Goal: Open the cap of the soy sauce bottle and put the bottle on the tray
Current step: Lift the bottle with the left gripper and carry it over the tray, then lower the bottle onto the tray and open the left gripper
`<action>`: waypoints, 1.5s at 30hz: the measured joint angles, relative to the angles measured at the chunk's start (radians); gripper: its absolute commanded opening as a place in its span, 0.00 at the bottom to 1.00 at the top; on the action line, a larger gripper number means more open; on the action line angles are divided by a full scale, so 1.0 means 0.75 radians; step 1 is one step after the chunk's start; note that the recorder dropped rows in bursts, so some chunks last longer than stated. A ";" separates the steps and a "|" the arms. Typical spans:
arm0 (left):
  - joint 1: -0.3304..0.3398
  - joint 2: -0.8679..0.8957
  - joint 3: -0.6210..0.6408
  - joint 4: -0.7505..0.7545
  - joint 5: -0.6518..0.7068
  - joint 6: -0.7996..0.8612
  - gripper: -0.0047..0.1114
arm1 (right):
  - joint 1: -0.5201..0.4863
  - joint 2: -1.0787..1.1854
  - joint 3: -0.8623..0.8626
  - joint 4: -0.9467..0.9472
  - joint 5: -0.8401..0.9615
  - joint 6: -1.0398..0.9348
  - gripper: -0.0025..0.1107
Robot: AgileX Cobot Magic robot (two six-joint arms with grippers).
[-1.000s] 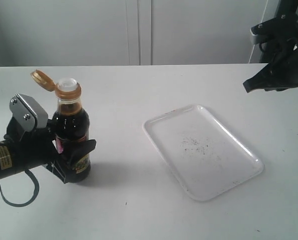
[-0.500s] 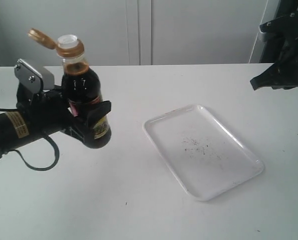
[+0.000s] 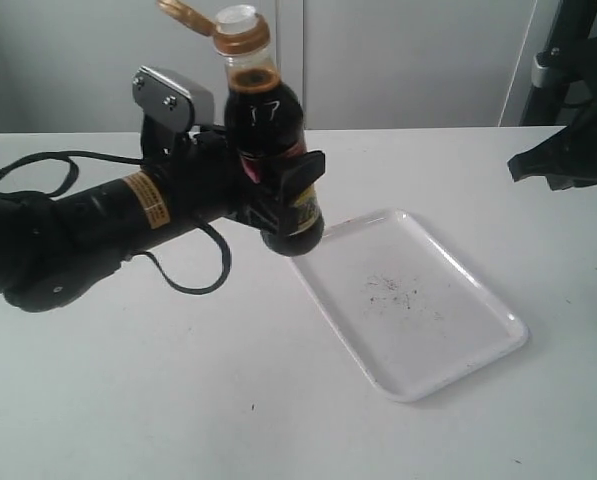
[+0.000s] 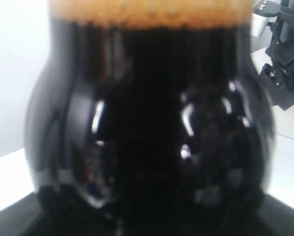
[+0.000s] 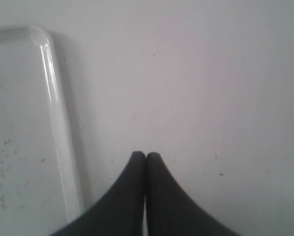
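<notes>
The robot's left gripper will release the soy sauce bottle, now held just off the tray's corner, standing upright on the dark specks on the tray's bottom (image 3: 382, 291).
My left gripper (image 3: 278, 195) is shut on the soy sauce bottle (image 3: 270, 130), holding it upright in the air just off the far-left corner of the tray (image 3: 498, 320). Its gold cap (image 3: 183, 12) is flipped open and hangs back from the white spout (image 3: 236, 18). The left wrist view is filled by the dark bottle (image 4: 147, 128), which hides the fingers. My right gripper (image 5: 146, 156) is shut and empty, hovering above the table beside the tray's rim (image 5: 55, 108); in the exterior view it sits at the far right (image 3: 523, 165).
The white table (image 3: 128, 400) spreads around the tray. Dark specks (image 3: 393, 290) lie on the tray's floor. A pale wall with cabinet seams stands behind. The left arm's cable (image 3: 193, 280) loops under the arm.
My left gripper has lifted the bottle off the table and carried it up and right, toward the tray's edge. The right gripper has drifted slightly right.
</notes>
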State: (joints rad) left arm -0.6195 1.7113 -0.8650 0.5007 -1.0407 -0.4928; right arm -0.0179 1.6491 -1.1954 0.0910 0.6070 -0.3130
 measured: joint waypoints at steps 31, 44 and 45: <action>-0.209 0.570 -0.607 -0.038 0.276 -0.003 0.04 | 0.000 0.107 0.000 0.061 -0.073 -0.002 0.02; -0.209 0.618 -0.610 -0.029 0.218 0.000 0.06 | 0.000 0.109 0.000 0.061 -0.079 -0.002 0.02; -0.209 0.618 -0.612 -0.021 0.218 0.000 0.10 | 0.000 0.110 0.000 0.061 -0.079 -0.002 0.02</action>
State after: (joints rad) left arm -0.7763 2.1750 -1.3241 0.4852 -0.8771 -0.4927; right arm -0.0179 1.7313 -1.1954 0.1367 0.5474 -0.3148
